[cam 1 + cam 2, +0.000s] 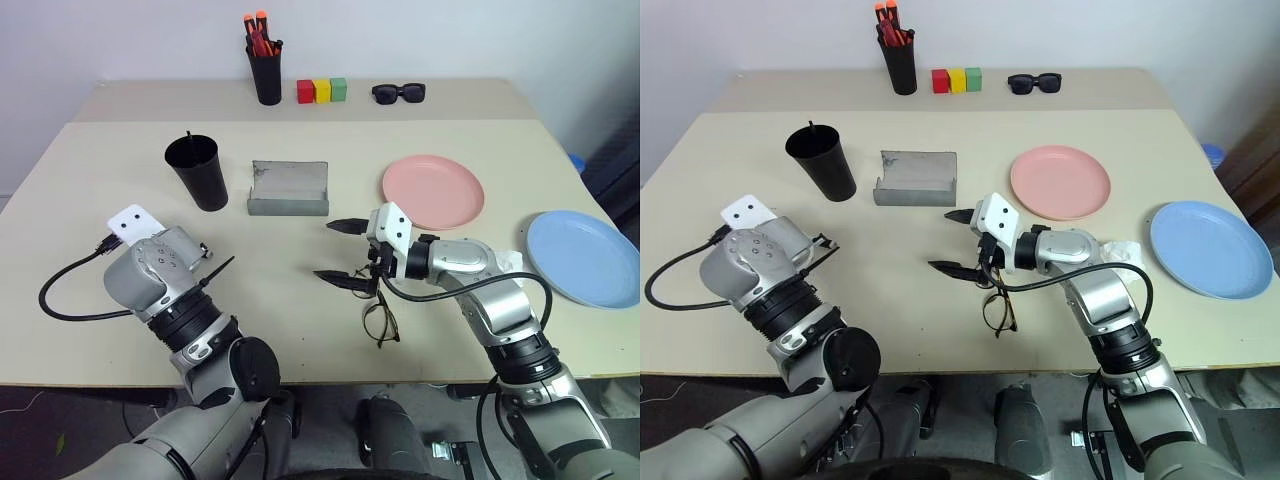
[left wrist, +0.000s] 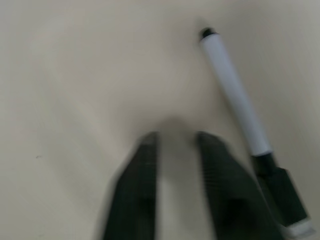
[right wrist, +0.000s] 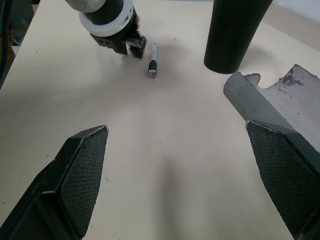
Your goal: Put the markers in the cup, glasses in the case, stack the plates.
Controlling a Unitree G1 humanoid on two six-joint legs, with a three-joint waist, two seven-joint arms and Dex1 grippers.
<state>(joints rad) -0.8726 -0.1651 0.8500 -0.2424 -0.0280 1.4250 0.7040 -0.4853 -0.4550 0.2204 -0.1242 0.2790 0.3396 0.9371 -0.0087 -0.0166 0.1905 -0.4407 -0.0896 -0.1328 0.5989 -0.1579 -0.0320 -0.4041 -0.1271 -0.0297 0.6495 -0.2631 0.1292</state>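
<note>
The white marker is outside the closed fingers of my left gripper, so I should open my left gripper, move it over the marker and grip its black cap (image 2: 283, 194) before lifting.
A white marker (image 2: 235, 95) with a black cap lies flat on the table, just beside my left gripper (image 2: 175, 137). That gripper is partly open and points down at the table, with nothing between its fingers. The black cup (image 1: 197, 172) stands behind it, and a slim dark pen end pokes out of its rim. The grey case (image 1: 288, 188) sits open at mid-table. My right gripper (image 1: 340, 252) hangs wide open and empty just above the wire glasses (image 1: 380, 318). The pink plate (image 1: 432, 190) and the blue plate (image 1: 585, 257) lie apart on the right.
At the back edge stand a narrow black pen holder (image 1: 265, 65) with orange-capped pens, three coloured blocks (image 1: 321, 91) and black sunglasses (image 1: 399, 93). The blue plate lies close to the table's right edge.
</note>
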